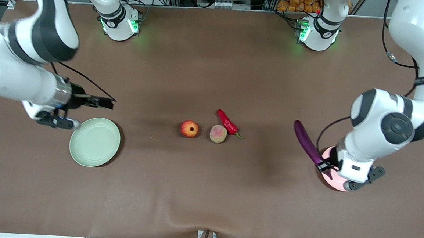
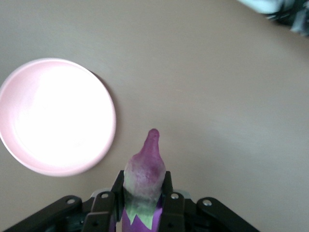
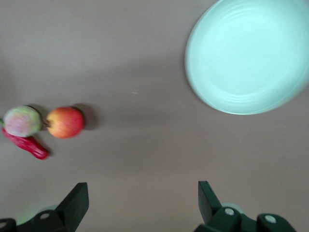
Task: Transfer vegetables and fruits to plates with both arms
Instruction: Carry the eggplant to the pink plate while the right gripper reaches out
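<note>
Next, I release the purple eggplant from my left gripper across the middle of the pink plate [image 1: 343, 164] [image 2: 53, 120], so that the eggplant's ends reach out past the plate's rim.
My left gripper [image 1: 323, 165] is shut on the purple eggplant [image 1: 306, 141] near its green stem and holds it in the air over the edge of the pink plate [image 1: 335, 184]. In the left wrist view the eggplant [image 2: 145, 166] sits between the fingers [image 2: 143, 189], with the pink plate [image 2: 108, 104] below and empty. My right gripper [image 1: 108, 103] is open and empty over the table beside the empty green plate [image 1: 74, 151]. The apple [image 1: 189, 128], peach [image 1: 218, 133] and red chili [image 1: 227, 122] lie together mid-table.
In the right wrist view the open right gripper [image 3: 142, 193] is over bare table, with the green plate [image 3: 193, 72], apple [image 3: 65, 122], peach [image 3: 21, 121] and chili [image 3: 29, 145] in sight. Brown table mat [image 1: 207, 192] spreads all round.
</note>
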